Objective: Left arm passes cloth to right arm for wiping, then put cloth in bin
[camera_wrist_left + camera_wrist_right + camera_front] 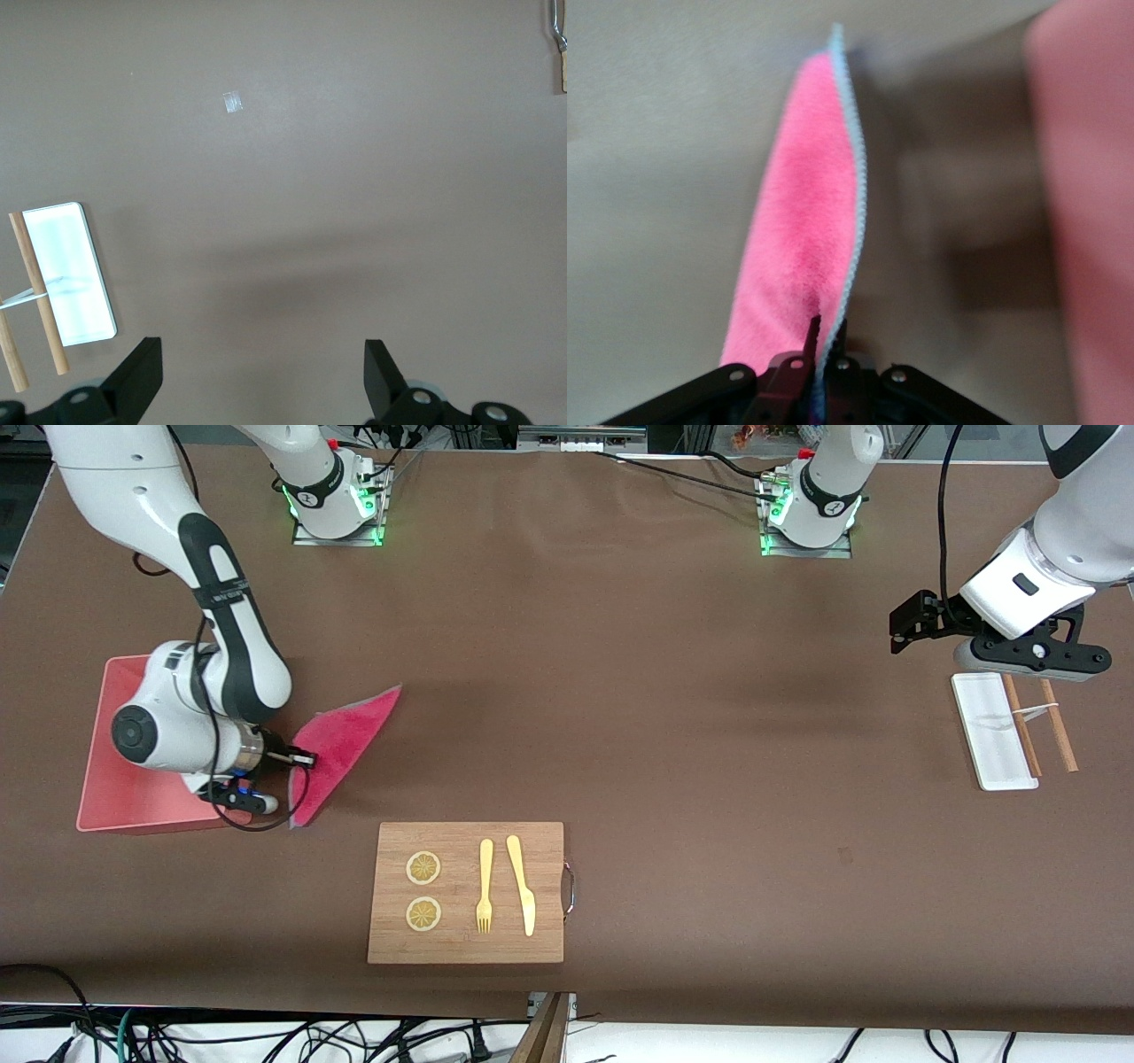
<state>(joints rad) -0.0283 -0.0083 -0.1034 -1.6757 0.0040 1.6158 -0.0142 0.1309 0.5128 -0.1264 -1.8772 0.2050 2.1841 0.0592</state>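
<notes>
Next, my right gripper drops the magenta-red cloth, which hangs stretched beside the bin, inside the pink bin [202, 740], against its side nearer the cutting board.
The magenta-red cloth [341, 748] hangs stretched from my right gripper [301, 760], beside the pink bin [115, 779] at the right arm's end of the table. The right gripper is shut on the cloth's pale-edged hem; in the right wrist view the cloth [802, 239] runs out from the closed gripper [827, 332], with the bin [1090, 212] blurred alongside. My left gripper [921, 624] is open and empty, up over the table at the left arm's end, above the white tray. Its black fingers [142, 376] stand wide apart in the left wrist view.
A wooden cutting board [467, 892] with two lemon slices, a yellow fork and a knife lies near the front edge. A small white tray [992, 731] with two wooden sticks [1059, 726] lies under the left hand; the tray also shows in the left wrist view [69, 270].
</notes>
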